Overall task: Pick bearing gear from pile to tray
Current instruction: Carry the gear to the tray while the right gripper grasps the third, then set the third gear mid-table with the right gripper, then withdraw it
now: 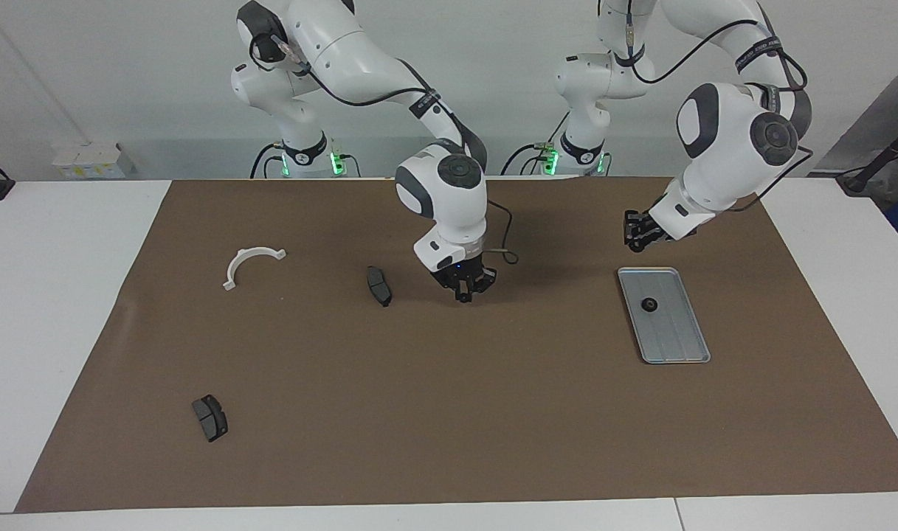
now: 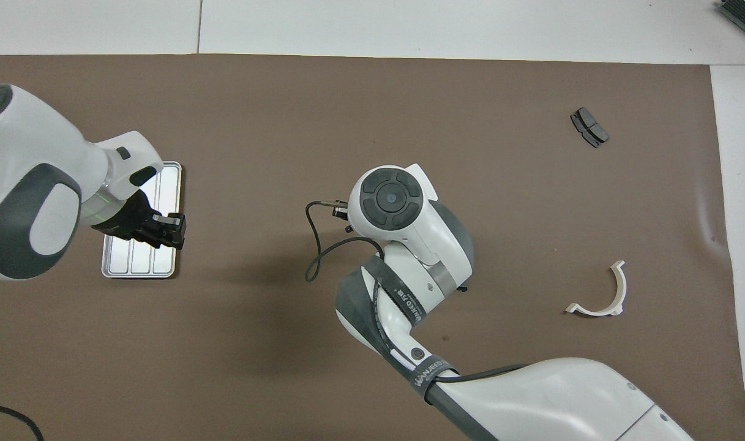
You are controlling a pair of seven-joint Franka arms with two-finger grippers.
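The bearing gear, not yet in the silver tray, will be released by my left gripper, which is going to let go of it near the middle of the silver tray (image 2: 152, 228).
The silver tray (image 1: 674, 339) (image 2: 164, 184) lies on the brown mat toward the left arm's end of the table. One small black bearing gear (image 1: 648, 304) sits in it, near the end closer to the robots. My left gripper (image 1: 637, 232) (image 2: 175, 223) hangs in the air over the mat at the tray's robot-side end and covers the gear in the overhead view. My right gripper (image 1: 463, 287) is shut, low over the middle of the mat, beside a dark curved pad (image 1: 378, 285). Nothing shows in its fingertips. Its own wrist hides it from overhead.
The loose parts lie spread out. A white half-ring bracket (image 1: 251, 262) (image 2: 602, 294) rests toward the right arm's end. A second dark pad (image 1: 210, 417) (image 2: 589, 127) lies farther from the robots. The brown mat (image 1: 449, 413) covers most of the white table.
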